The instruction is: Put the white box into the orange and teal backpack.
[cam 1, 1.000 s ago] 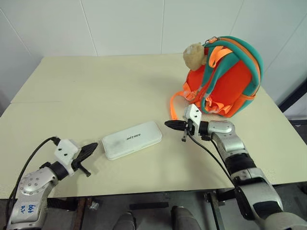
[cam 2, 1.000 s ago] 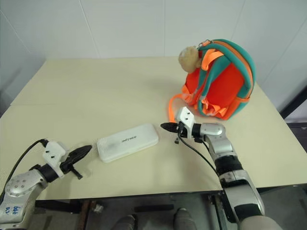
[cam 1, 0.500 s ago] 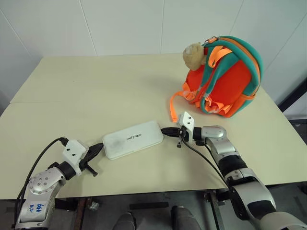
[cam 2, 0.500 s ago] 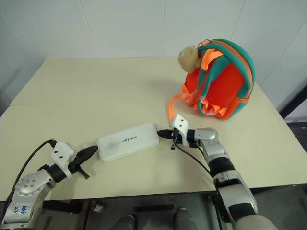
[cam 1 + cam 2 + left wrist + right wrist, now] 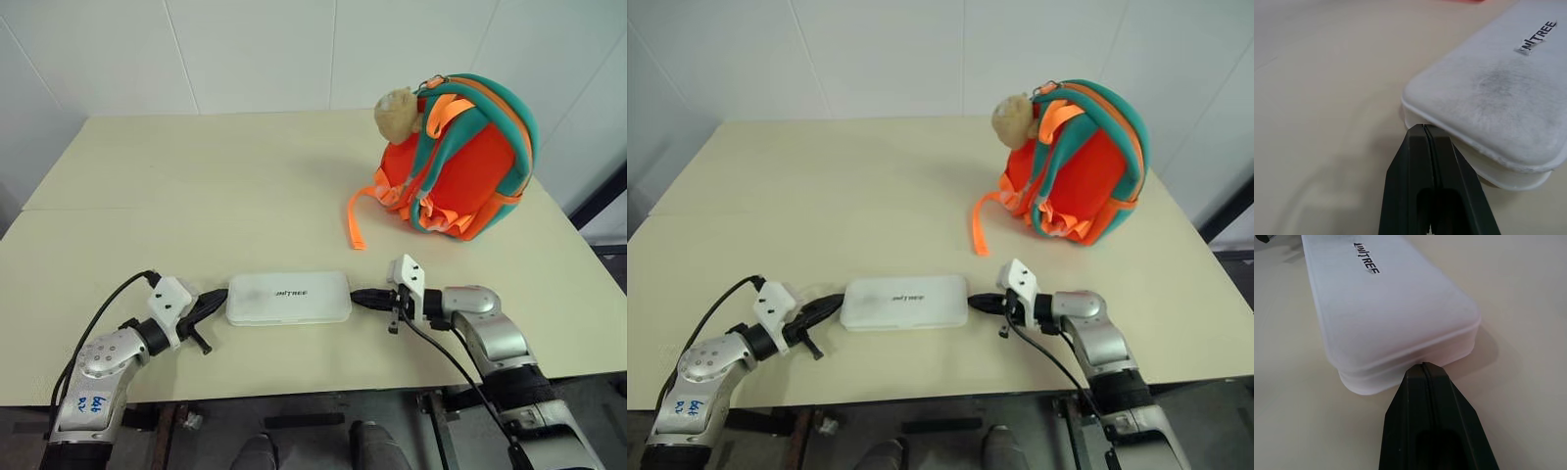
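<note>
Left gripper's shut fingers push the white box's end; it should back off, open, turn, then clamp that end by the box's lid and bottom side (image 5: 247, 298).
The white box (image 5: 289, 297) lies flat on the cream table (image 5: 196, 196) near its front edge, its long side running left to right, small dark lettering on its lid. My left gripper (image 5: 219, 297) is shut, its tip pressed against the box's left end (image 5: 1449, 122). At the opposite end (image 5: 1415, 352), my right gripper (image 5: 359, 297) is shut too, with its tip touching the box. The orange and teal backpack (image 5: 460, 157) stands upright at the far right, a beige plush toy (image 5: 397, 113) on its top.
An orange strap (image 5: 353, 220) trails from the backpack across the table toward the box. A white wall (image 5: 294, 49) stands behind the table. A dark cable (image 5: 98, 323) runs along my left arm.
The box has turned from slanted to level and shifted toward the front edge. Both shut grippers have closed in on its ends, the right one pulling back toward me.
</note>
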Available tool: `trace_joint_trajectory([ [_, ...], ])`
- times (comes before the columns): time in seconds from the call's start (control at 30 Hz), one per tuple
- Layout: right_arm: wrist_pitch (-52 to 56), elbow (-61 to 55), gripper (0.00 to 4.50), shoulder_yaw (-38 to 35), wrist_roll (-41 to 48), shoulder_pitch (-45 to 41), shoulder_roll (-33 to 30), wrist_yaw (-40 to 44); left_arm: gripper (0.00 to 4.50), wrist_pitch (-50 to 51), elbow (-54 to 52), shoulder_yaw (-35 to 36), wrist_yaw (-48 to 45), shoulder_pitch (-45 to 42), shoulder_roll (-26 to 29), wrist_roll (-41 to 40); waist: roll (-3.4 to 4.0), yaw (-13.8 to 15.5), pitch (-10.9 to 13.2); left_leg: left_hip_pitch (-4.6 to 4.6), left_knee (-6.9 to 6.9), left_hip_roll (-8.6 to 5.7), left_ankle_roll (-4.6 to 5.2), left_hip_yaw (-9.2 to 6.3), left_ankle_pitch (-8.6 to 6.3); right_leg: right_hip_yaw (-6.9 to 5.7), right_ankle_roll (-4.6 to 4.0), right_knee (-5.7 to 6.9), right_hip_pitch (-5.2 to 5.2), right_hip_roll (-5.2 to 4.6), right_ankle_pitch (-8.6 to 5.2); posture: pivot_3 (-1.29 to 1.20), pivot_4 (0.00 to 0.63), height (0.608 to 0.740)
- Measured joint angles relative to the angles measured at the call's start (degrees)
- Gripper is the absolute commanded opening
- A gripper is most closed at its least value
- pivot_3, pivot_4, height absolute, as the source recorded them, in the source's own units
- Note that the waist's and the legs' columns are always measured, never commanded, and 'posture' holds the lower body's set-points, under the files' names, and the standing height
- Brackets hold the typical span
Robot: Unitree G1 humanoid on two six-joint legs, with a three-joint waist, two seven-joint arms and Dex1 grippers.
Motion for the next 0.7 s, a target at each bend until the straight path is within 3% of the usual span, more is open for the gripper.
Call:
trace_joint_trajectory([
  [0.3,0.73,0.42,0.00,-2.15,-0.26,1.08,-1.78,-4.22,0.02,0.76,-0.15,-3.18,-0.88,-1.46,-1.19,0.01,-0.01,1.00,-0.01,0.00,0.12,0.00,0.00,0.02,0.00,0.00,-0.08,-0.10,0.09,0.00,-0.03,0.00,0.150,0.740],
  [0.33,0.70,1.21,0.00,-2.23,-0.22,0.78,-1.91,-4.36,0.20,1.38,-0.32,-3.41,-1.32,-1.45,-1.20,-0.11,-0.01,1.01,-0.01,-0.01,0.14,0.00,0.00,0.02,0.00,0.00,-0.09,-0.12,0.09,0.00,-0.03,0.00,0.150,0.740],
  [0.43,1.34,2.46,0.58,-2.72,0.87,0.09,-2.19,-3.81,0.86,1.84,-0.45,-3.48,-1.62,-1.44,-0.63,0.19,-0.01,1.04,-0.01,-0.02,0.14,0.00,0.00,0.01,0.00,0.00,-0.10,-0.13,0.10,0.00,-0.04,0.00,0.150,0.740],
  [0.7,5.10,3.81,3.20,-5.37,4.21,-2.21,-7.64,-1.55,3.27,4.01,2.23,-0.08,-1.48,-3.53,1.39,-1.21,-0.01,1.04,0.00,-0.04,0.12,-0.01,0.02,0.01,-0.02,0.00,-0.07,-0.19,0.09,0.00,-0.02,0.00,0.150,0.740],
])
